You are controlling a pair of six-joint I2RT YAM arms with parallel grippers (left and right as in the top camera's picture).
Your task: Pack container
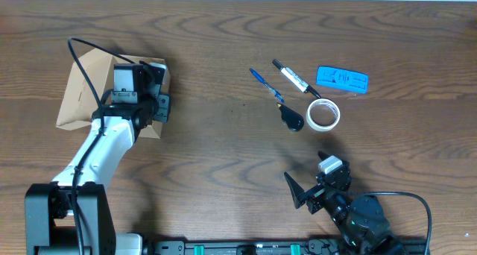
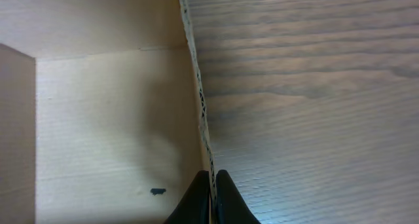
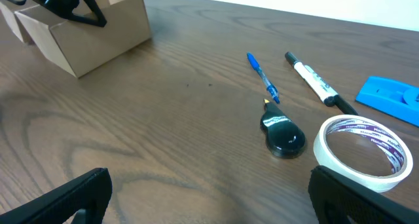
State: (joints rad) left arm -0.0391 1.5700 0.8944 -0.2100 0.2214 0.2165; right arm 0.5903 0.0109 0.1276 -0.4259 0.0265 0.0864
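The robot's left gripper should set the cardboard box down on the bare table (image 1: 212, 112) close beside the blue pen.
The container is a tan cardboard box (image 1: 80, 95) at the left of the table, open, with its flap lid spread to the left. My left gripper (image 1: 159, 100) is shut on the box's right wall; in the left wrist view the two black fingers (image 2: 211, 188) pinch the wall's top edge, with the bare box inside (image 2: 98, 119) to their left. The box also shows far left in the right wrist view (image 3: 98, 31). My right gripper (image 1: 311, 180) is open and empty above the table near the front (image 3: 209, 198).
To the right lie a blue pen (image 1: 266, 85) (image 3: 263, 78), a black-and-white marker (image 1: 296, 80) (image 3: 313, 80), a blue flat plastic piece (image 1: 342, 79) (image 3: 393, 96), a white tape roll (image 1: 323, 114) (image 3: 363, 149) and a small black round object (image 1: 292, 119) (image 3: 283, 133).
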